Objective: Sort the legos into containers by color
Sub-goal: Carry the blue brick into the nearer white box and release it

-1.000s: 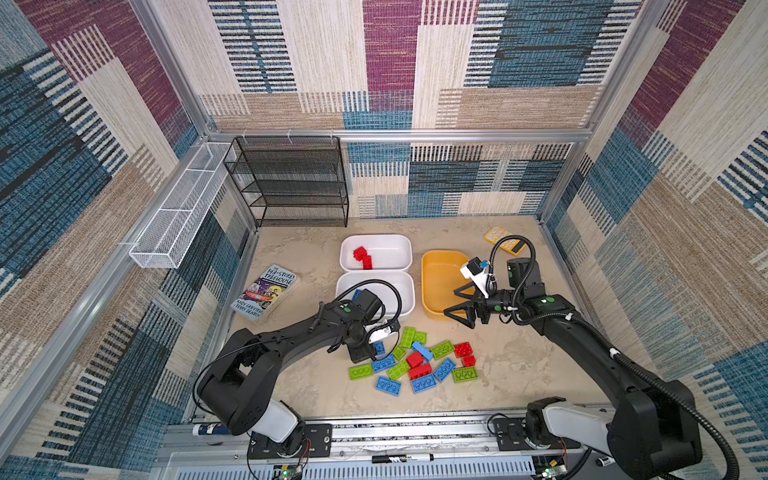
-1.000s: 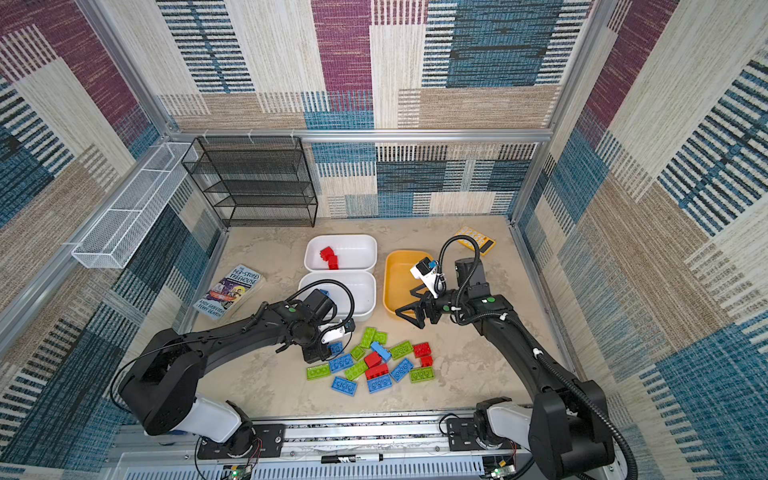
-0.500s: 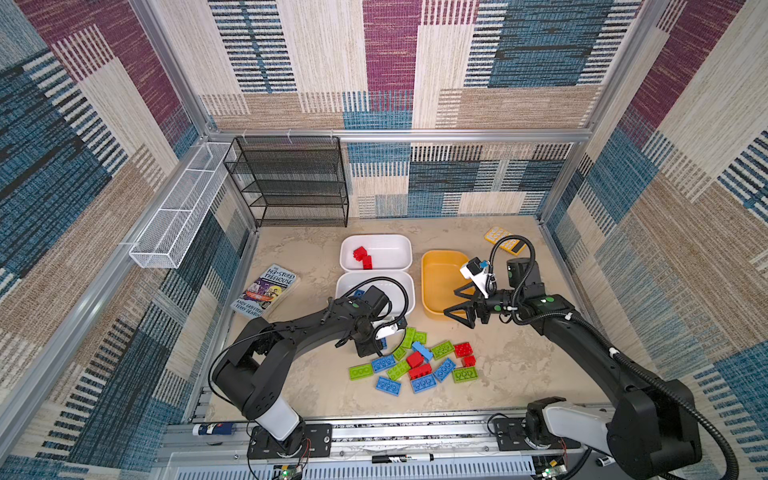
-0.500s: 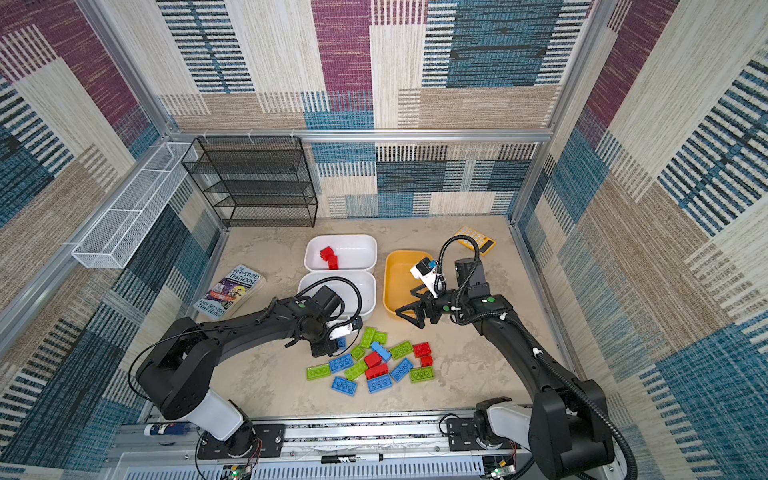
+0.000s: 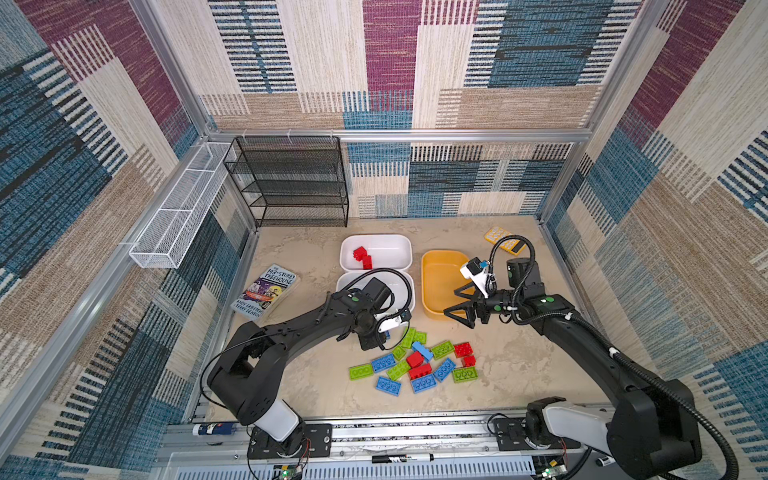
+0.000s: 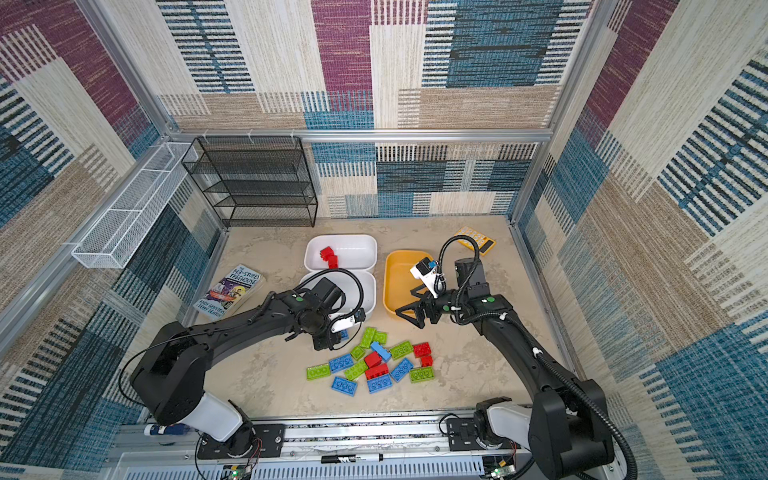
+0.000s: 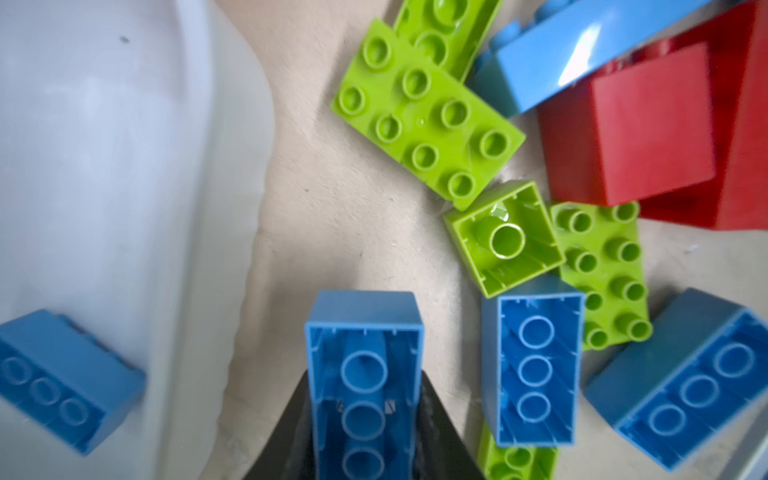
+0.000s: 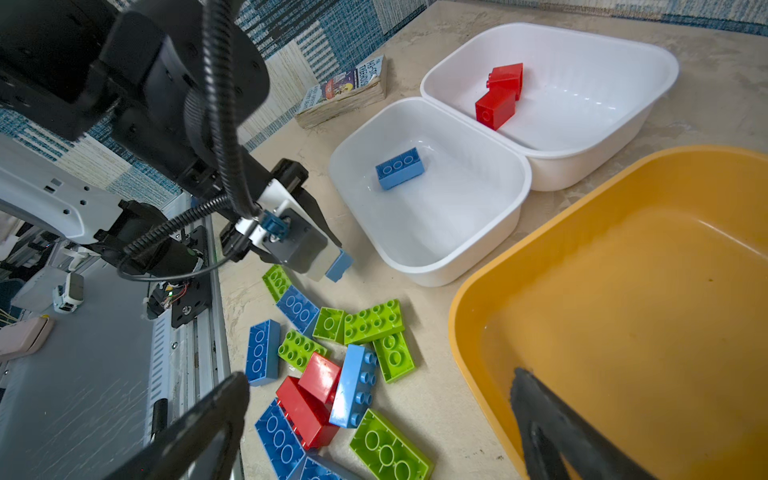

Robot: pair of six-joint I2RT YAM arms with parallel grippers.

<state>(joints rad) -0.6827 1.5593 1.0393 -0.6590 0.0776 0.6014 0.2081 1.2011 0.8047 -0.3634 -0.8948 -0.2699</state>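
Next, I let the blue lego go from my left gripper in the near white container [image 5: 364, 298], close to the blue lego that is inside it.
My left gripper [image 7: 365, 384] is shut on a blue lego [image 7: 365, 365], hollow side toward the camera, beside the near white container [image 5: 401, 286]. That container holds one blue lego [image 8: 400, 168]. The far white container [image 5: 390, 253] holds two red legos [image 5: 362, 257]. The yellow container [image 5: 440, 282] shows nothing inside. A pile of red, blue and green legos [image 5: 415, 361] lies on the floor in front. My right gripper [image 5: 459, 309] hangs open and empty over the yellow container's front rim; its fingers [image 8: 216, 411] frame the pile.
A black mesh rack [image 5: 291, 183] stands at the back left, with a white wire basket [image 5: 178, 216] on the left wall. A book [image 5: 266, 291] lies left of the white tubs. A yellow card [image 5: 505, 240] lies at the back right.
My left gripper's jaws have closed on the blue lego at the pile's left edge, and the gripper has shifted slightly toward the near white container. The right arm has not moved.
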